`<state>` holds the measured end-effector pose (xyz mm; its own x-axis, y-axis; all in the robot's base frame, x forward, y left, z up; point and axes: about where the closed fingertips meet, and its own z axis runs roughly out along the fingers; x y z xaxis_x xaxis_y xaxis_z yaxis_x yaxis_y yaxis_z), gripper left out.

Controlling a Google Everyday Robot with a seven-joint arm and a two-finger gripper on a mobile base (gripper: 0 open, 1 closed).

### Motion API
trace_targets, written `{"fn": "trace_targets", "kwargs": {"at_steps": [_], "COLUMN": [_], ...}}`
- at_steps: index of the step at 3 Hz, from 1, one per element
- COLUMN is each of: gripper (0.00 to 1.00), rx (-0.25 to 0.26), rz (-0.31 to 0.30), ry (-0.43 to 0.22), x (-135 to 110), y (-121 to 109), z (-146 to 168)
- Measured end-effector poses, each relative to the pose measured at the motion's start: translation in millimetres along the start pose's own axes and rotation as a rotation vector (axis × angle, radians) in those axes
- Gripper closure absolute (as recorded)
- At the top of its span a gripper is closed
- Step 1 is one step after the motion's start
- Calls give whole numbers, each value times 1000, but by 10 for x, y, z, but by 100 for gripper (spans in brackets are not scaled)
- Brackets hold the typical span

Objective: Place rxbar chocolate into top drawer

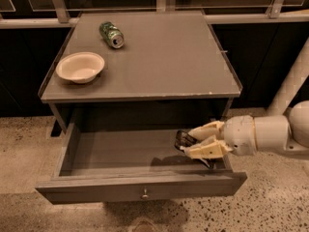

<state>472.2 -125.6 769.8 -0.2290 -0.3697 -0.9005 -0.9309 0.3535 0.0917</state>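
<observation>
Next, I open my gripper and let go of the rxbar chocolate on the top drawer's bottom (pixel 187 152), toward the side that is nearest to the white post.
The top drawer (pixel 140 190) is pulled open below the grey table, its round metal knob (pixel 144 195) at the front centre. My gripper (pixel 189 141) reaches in from the right, low over the drawer's right part. It is shut on the rxbar chocolate (pixel 184 139), a small dark glossy bar held between the cream fingers (pixel 208 150). The bar hangs a little above the drawer floor and throws a shadow on it.
A green soda can (pixel 111 35) lies on its side at the back left of the table top (pixel 169 57). A cream bowl (pixel 80 67) sits near the table's left edge. Speckled floor surrounds the table; a white post (pixel 292 81) stands at the right.
</observation>
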Motion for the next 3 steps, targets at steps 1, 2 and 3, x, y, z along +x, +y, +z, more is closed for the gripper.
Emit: {"fn": "trace_targets", "kwargs": {"at_steps": [1, 2, 3], "gripper": [100, 100, 100], "rx": [49, 56, 39], "rz": [56, 88, 120], "ry": [42, 103, 147], "x": [321, 538, 726], "y": [-84, -312, -513], "z": [62, 217, 479]}}
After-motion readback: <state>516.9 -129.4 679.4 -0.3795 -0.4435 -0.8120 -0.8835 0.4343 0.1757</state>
